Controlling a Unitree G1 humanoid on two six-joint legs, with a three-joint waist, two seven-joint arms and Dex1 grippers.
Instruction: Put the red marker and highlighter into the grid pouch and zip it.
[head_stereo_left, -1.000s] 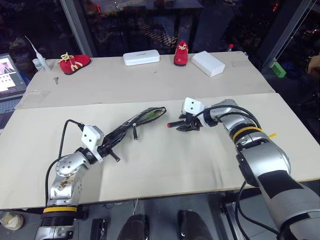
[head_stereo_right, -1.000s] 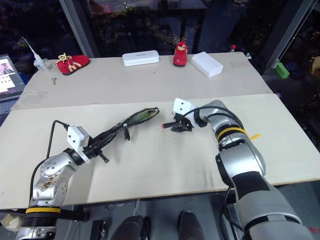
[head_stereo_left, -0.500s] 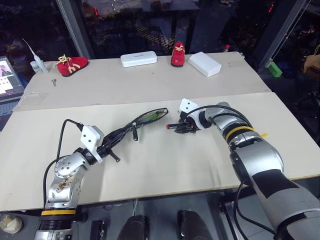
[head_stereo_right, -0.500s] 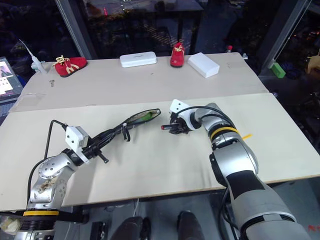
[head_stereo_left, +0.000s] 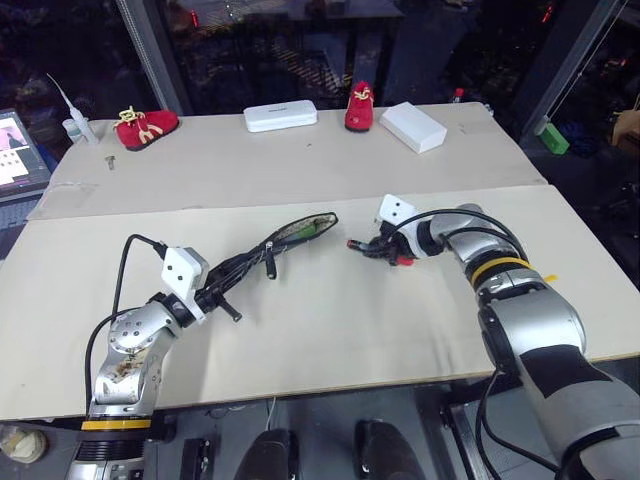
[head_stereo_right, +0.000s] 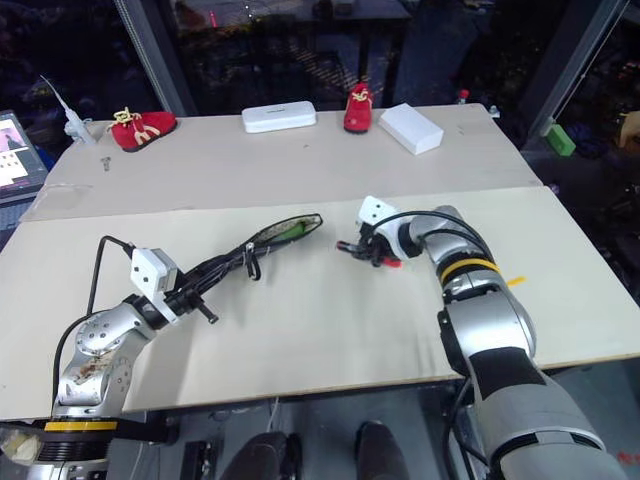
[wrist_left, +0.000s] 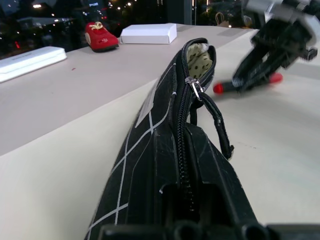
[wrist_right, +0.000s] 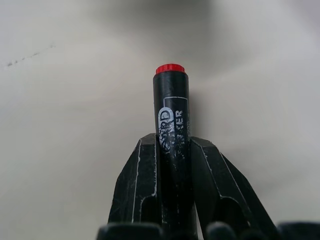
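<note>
The red marker, now hanging just above the table, will leave my right gripper inside the grid pouch's opening (head_stereo_left: 299, 236), beside the light green highlighter.
My right gripper (wrist_right: 172, 145) is shut on the red marker (wrist_right: 172, 107), whose dark barrel and red end stick out past the fingers. In the head views the marker (head_stereo_left: 374, 247) hangs just above the table, right of the grid pouch (head_stereo_left: 278, 243). My left gripper (head_stereo_left: 219, 296) is shut on the pouch's near end and holds it up off the table. The pouch's far end gapes open toward the marker, and the zip pull (wrist_left: 195, 89) with its black loop hangs near that opening. Something green, the highlighter (head_stereo_left: 303, 229), shows inside the mouth.
Along the far table stand two red shoes (head_stereo_left: 147, 126) (head_stereo_left: 361, 106), a white case (head_stereo_left: 281, 115) and a white box (head_stereo_left: 416, 126). A laptop (head_stereo_left: 18, 148) sits at the far left. A green block (head_stereo_left: 555, 138) lies off the table to the right.
My right gripper has closed on the red marker and moved it slightly to the right. The left gripper and the pouch have stayed in place.
</note>
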